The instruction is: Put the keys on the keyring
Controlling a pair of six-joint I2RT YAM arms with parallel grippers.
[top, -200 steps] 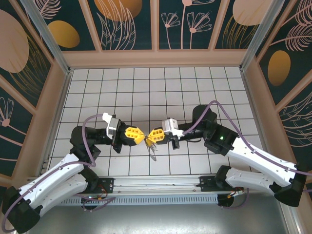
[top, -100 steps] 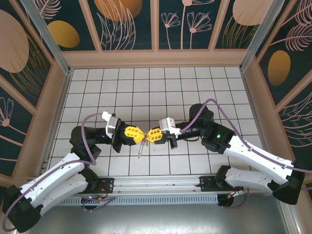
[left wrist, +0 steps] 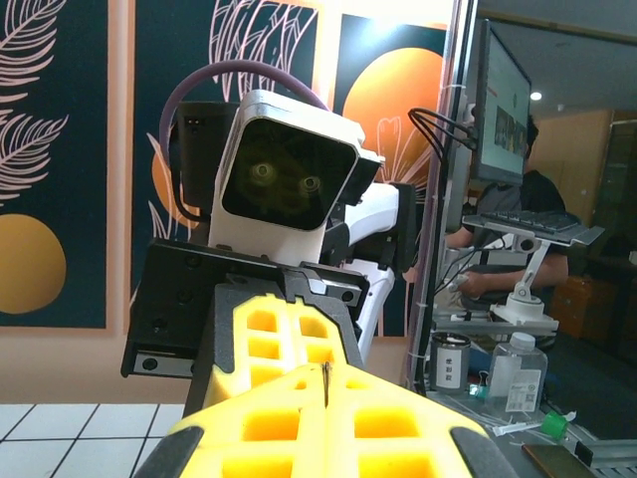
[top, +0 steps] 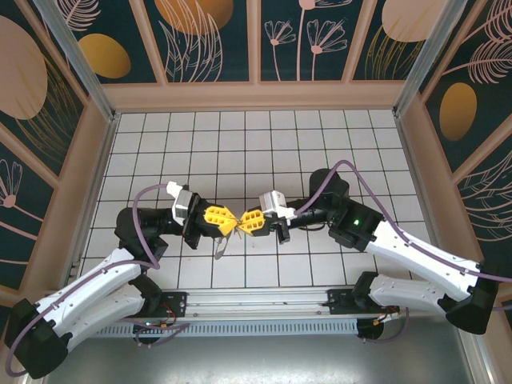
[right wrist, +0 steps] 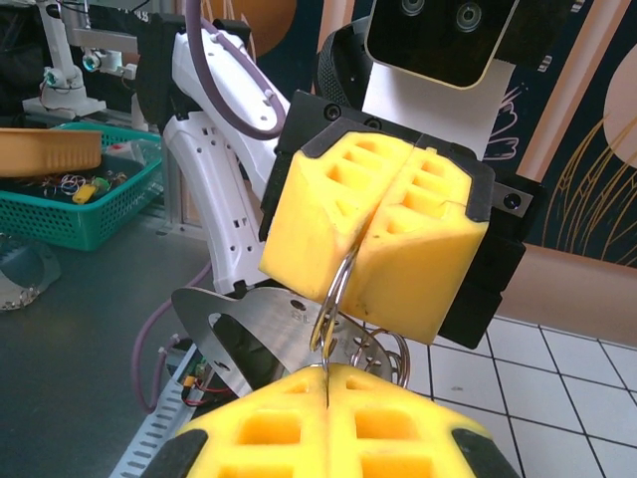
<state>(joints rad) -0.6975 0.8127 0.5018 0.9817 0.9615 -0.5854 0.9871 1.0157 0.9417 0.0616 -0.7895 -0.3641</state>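
Observation:
The keyring runs at a slant from my left gripper into my right gripper's fingers, so next my right gripper opens, straightens up and grabs it beside my left gripper's tips (right wrist: 348, 267).
Above the middle of the tiled floor my two grippers meet tip to tip. The left gripper (top: 231, 221) and the right gripper (top: 243, 223) are both shut on the keyring (right wrist: 335, 291), a silvery split ring. In the right wrist view the ring runs from the left gripper's yellow fingers (right wrist: 373, 224) down into my right gripper (right wrist: 326, 370). A flat silvery blade with holes (right wrist: 244, 324), apparently one of the keys, hangs behind the ring beside smaller wire loops (right wrist: 390, 355). From above it dangles under the left gripper (top: 220, 246). In the left wrist view a thin metal edge sits between the shut left gripper (left wrist: 325, 376).
White tiled floor (top: 256, 144) with tall dark teal, leaf-patterned walls in tan frames on three sides. The arm bases and a metal rail (top: 256, 302) run along the near edge. A green basket (right wrist: 75, 204) and a desk with bottles (left wrist: 518, 373) lie outside the cell.
Both grippers have stayed nearly in place, still tip to tip. The hanging silvery piece has swung from under the right gripper to under the left one.

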